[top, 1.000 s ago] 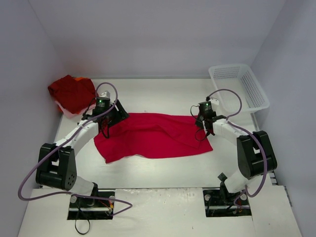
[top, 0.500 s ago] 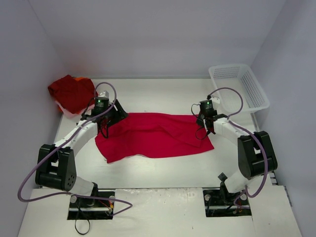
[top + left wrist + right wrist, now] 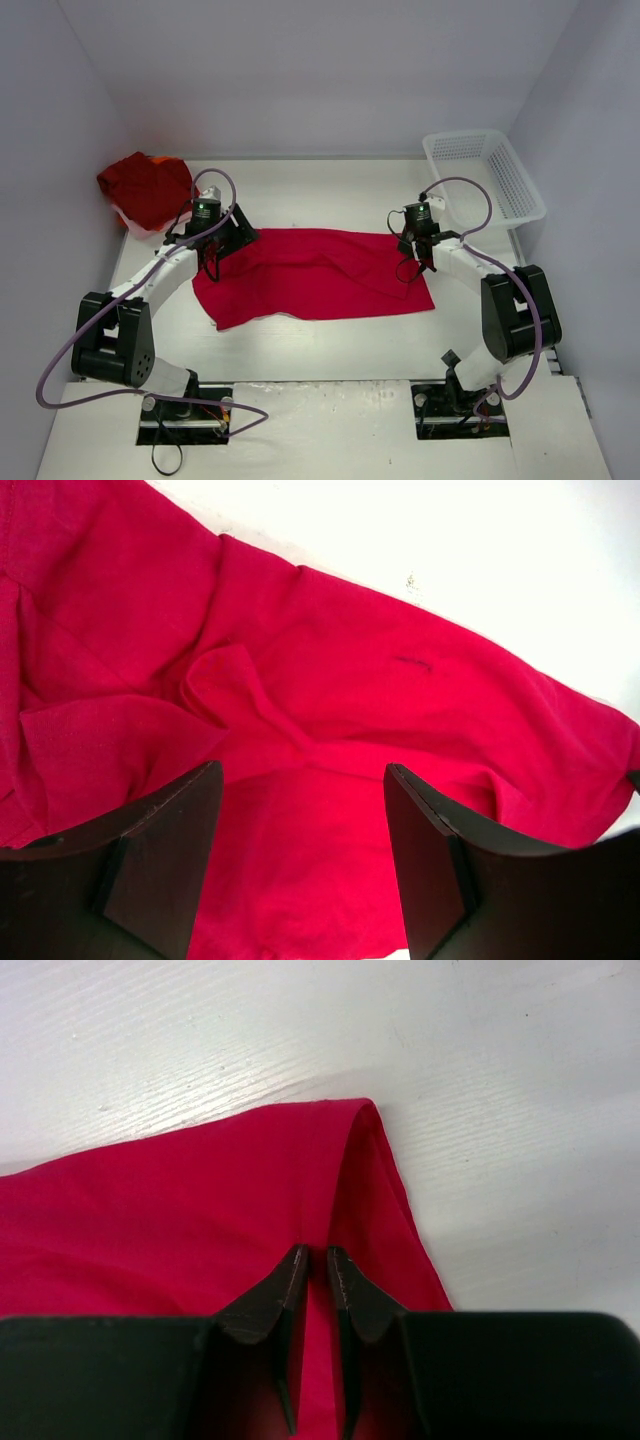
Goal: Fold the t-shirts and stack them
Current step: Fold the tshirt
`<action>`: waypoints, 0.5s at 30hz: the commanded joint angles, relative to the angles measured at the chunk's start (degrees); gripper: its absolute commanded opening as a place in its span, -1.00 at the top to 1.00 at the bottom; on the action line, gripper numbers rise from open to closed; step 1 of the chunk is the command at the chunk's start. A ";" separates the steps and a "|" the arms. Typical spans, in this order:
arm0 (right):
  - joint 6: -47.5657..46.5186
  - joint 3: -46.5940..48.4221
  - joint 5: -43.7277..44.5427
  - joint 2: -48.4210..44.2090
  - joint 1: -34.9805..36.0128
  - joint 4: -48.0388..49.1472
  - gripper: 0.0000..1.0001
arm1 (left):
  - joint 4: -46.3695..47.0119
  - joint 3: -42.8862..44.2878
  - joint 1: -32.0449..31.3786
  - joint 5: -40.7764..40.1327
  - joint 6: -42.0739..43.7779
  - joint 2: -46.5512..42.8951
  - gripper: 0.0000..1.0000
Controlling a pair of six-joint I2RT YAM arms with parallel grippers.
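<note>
The shirt's top layer slants off the layer below, so next my right gripper opens and pinches the top layer's edge closer to me [image 3: 320, 1365] before it straightens that layer.
A red t-shirt [image 3: 320, 275] lies spread and partly folded across the middle of the table, with a long crease along it. My left gripper [image 3: 214, 252] [image 3: 302, 770] hovers over its bunched left end, open, with only loose cloth [image 3: 300, 680] below the wide gap. My right gripper [image 3: 421, 260] [image 3: 319, 1252] is low on the shirt's right end [image 3: 200, 1190]. Its jaws are almost together on a ridge of cloth that runs to the far corner. A heap of darker red t-shirts [image 3: 145, 187] sits at the back left.
A white mesh basket [image 3: 485, 172] stands at the back right by the wall. The red heap rests on something pale [image 3: 133, 224] near the left wall. Bare white table [image 3: 480, 1050] lies beyond the shirt's right edge and in front of it.
The shirt's right edge has slid a little to the right with my right gripper. Its jaws now show a thin slit. The left arm has moved slightly to the left.
</note>
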 commanded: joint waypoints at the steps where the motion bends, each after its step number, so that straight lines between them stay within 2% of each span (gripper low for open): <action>1: -0.63 2.47 1.91 -0.21 -0.50 0.74 0.78 | 2.30 0.75 0.46 0.14 0.71 -3.07 -0.20; 4: -0.80 2.56 2.09 -0.30 -0.50 0.65 0.75 | 2.39 0.75 0.46 0.05 0.71 -3.07 -0.20; 7: -0.63 2.30 2.52 -0.74 -0.50 0.56 1.00 | 2.39 0.84 0.46 -0.04 0.80 -3.07 -0.20; 13: -1.16 2.82 2.97 0.05 -0.77 0.22 1.00 | 2.30 0.66 0.46 -0.04 0.88 -3.07 -0.20; 15: -0.98 2.91 2.27 0.49 -0.77 -0.14 0.82 | 2.30 0.75 0.46 -0.04 0.88 -3.07 -0.20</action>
